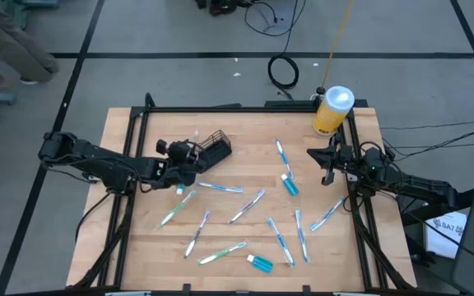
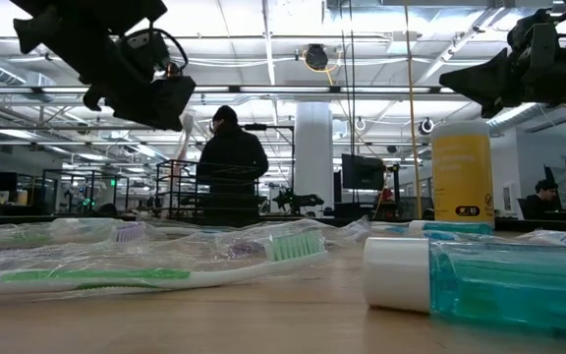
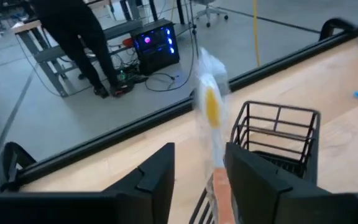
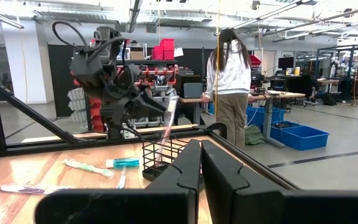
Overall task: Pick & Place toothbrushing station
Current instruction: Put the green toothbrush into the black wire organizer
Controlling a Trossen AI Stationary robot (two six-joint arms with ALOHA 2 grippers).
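Next, my left hand needs to grip the green toothbrush closest to the caddy on the toothbrush's neck (image 1: 188,198), just below its bristles.
The toothbrushing station, a black wire-mesh caddy (image 1: 218,146) (image 3: 279,138) (image 4: 159,158), stands on the wooden table at the far left of centre. My left gripper (image 1: 196,154) (image 3: 197,177) is open just left of it. A wrapped toothbrush (image 3: 209,102) (image 4: 168,121) stands tilted between the fingers. Its lower end is down at the caddy; whether it is inside I cannot tell. My right gripper (image 1: 327,167) (image 4: 201,177) is shut and empty at the table's right edge, above the table. My left gripper's fingers (image 3: 257,177) stand apart on either side of the wrapped toothbrush's lower half (image 3: 218,180), coming slanted downward from the table's left. Whether either finger touches the wrapper I cannot tell.
A yellow bottle with a white cap (image 1: 333,111) stands at the far right corner. Several wrapped toothbrushes (image 1: 245,205) and three small blue bottles (image 1: 290,186) (image 1: 260,262) lie across the table's middle and near part. Black frame rails (image 1: 356,164) border the table. People stand in the room behind.
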